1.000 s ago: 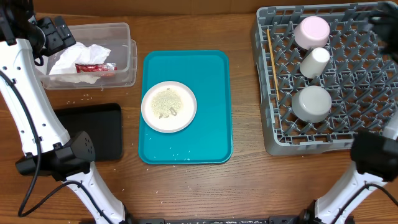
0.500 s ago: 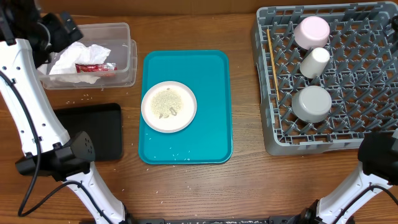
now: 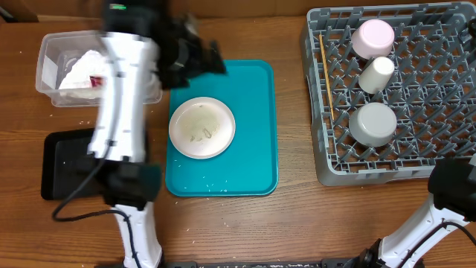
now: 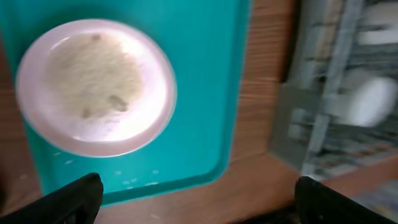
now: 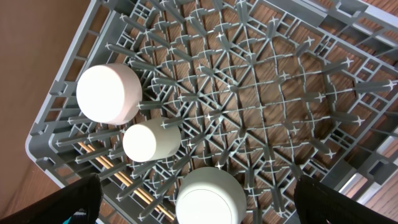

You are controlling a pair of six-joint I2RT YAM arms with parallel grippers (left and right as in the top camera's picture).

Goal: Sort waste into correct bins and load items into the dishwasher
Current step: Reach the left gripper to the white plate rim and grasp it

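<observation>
I will next move my left gripper to the large white plate and close it on the plate's rim [image 3: 233, 137] [image 4: 173, 106] on the side facing the grey rack.
The large white plate [image 3: 202, 127] with rice and food scraps lies on the teal tray [image 3: 253, 156]; it also shows in the left wrist view [image 4: 96, 87]. My left gripper [image 3: 199, 56], blurred, hangs over the tray's far left corner, open and empty [image 4: 199, 202]. The clear tub [image 3: 49, 56] holds the white napkin [image 3: 80, 71] and the red wrapper [image 3: 97, 80]. The black tray [image 3: 74, 165] lies in front of it. The grey rack [image 3: 439, 97] holds the pink dish [image 5: 109, 93], the cup [image 5: 151, 140], the grey bowl [image 5: 208, 196] and the chopsticks [image 5: 112, 171]. My right gripper [image 5: 199, 205] is open above the rack.
Loose rice grains [image 3: 208, 184] lie on the teal tray's near end and on the wood by the tub. The left arm's base [image 3: 130, 186] stands at the table's near edge, in front of the trays. The right arm's base [image 3: 454, 186] stands in front of the rack's near side.
My left arm has swung from the tub at the far left across to the teal tray's far left corner. The right arm has stayed above the rack.
</observation>
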